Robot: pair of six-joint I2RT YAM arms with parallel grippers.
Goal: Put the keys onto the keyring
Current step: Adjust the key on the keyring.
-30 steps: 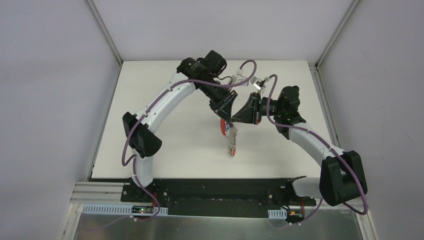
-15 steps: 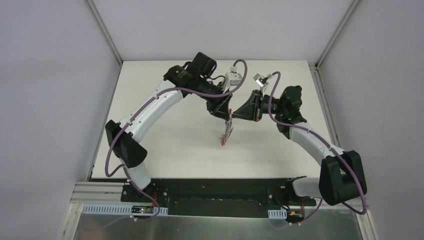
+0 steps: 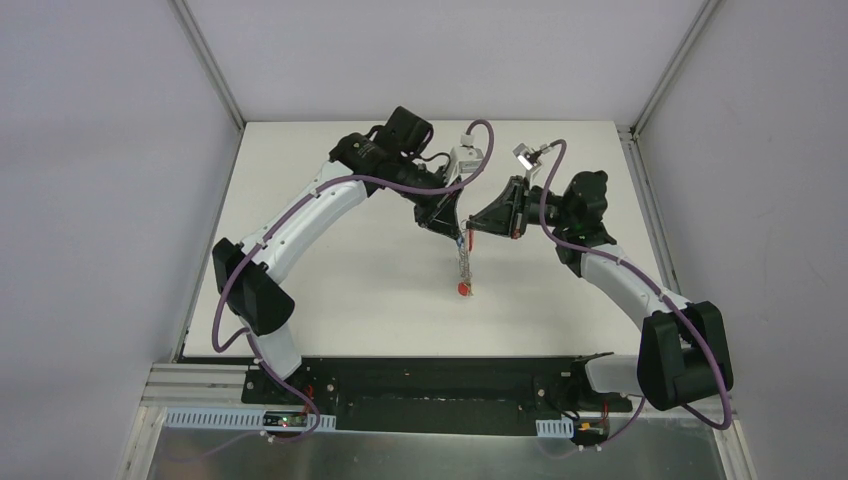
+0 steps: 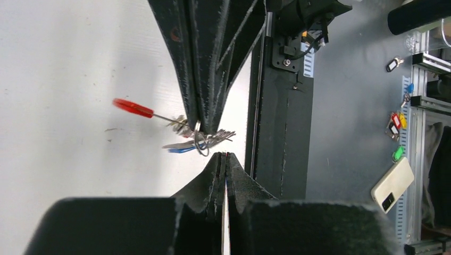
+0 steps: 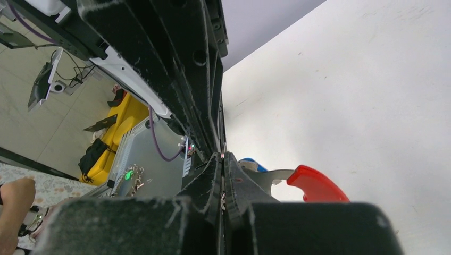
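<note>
I should open my left gripper and take the blue tag close under the silver ring (image 4: pixel 202 152), because the blue tag hangs outside that gripper's shut fingers.
The keyring (image 3: pixel 462 268) hangs edge-on between my two grippers, its red half (image 3: pixel 461 289) lowest. My right gripper (image 3: pixel 473 224) is shut on its grey upper part. In the left wrist view the keyring's red half (image 4: pixel 133 108) sticks out left of the right gripper's fingertips (image 4: pixel 205 127). Silver keys (image 4: pixel 215 138) and a blue tag (image 4: pixel 180 150) fan out there. My left gripper (image 4: pixel 224 155) is shut, tip just below that bundle; I cannot tell what is in its slit. In the right wrist view the red half (image 5: pixel 316 183) and the blue tag (image 5: pixel 252 162) show beside my right gripper (image 5: pixel 222 157).
The white table (image 3: pixel 330 260) ends at a black rail (image 3: pixel 430 380) by the arm bases. Grey walls stand on three sides. Off the table, spare tagged keys (image 4: pixel 396 125) and a phone (image 4: pixel 392 186) lie beside it.
The keyring swung from slanting left to hanging straight down. My right gripper moved slightly up and right. Over the full second my left arm swung out to the left.
</note>
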